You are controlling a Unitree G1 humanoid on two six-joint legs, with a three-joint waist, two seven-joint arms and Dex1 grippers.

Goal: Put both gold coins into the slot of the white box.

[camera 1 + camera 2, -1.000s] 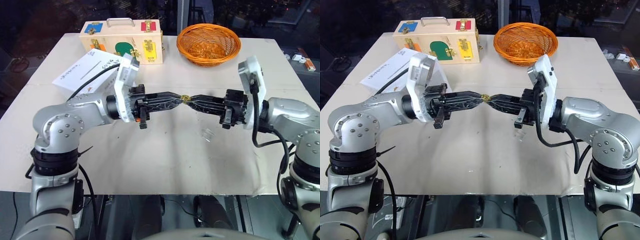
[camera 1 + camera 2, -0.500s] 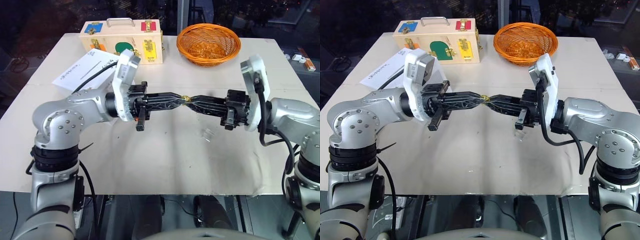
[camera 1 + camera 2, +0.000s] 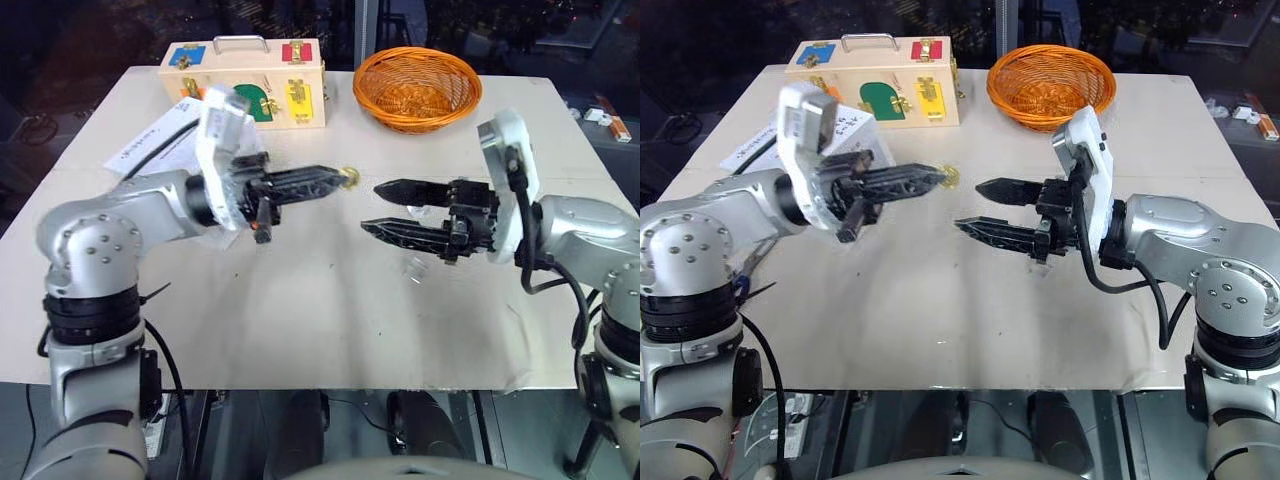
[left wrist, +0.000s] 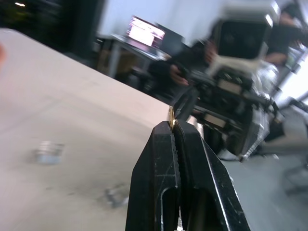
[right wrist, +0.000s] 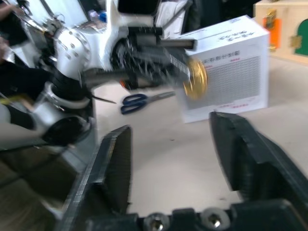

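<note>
The robot's left gripper needs to release the gold coin at the slot in the white box's top [image 3: 179, 131], close to the wooden case. The coin is now edge-on at that gripper's tip.
One small gold coin [image 3: 348, 177] sits edge-on at the tip of my left gripper [image 3: 336, 178], which is shut on it and points level toward the right arm. The left wrist view shows the coin [image 4: 171, 115] pinched between the shut fingers [image 4: 159, 159]. My right gripper [image 3: 378, 207] faces it with its jaws wide open and nothing between them, a short gap away from the coin [image 5: 195, 79]. The white box [image 3: 150, 150] stands behind my left wrist, its grey printed side [image 5: 231, 67] toward the right wrist camera. I cannot make out its slot. The other gold coin is out of view.
A pale wooden case [image 3: 245, 75] with coloured latches stands at the back of the table beside an orange wicker basket [image 3: 417, 87]. A small clear scrap [image 3: 415, 268] lies on the table under my right gripper. Blue-handled scissors [image 5: 139, 99] lie on the table beside the white box.
Both grippers were pinching the coin tip to tip. The right gripper has opened and let go, and the left gripper has drawn away to the left and slightly up with the coin.
</note>
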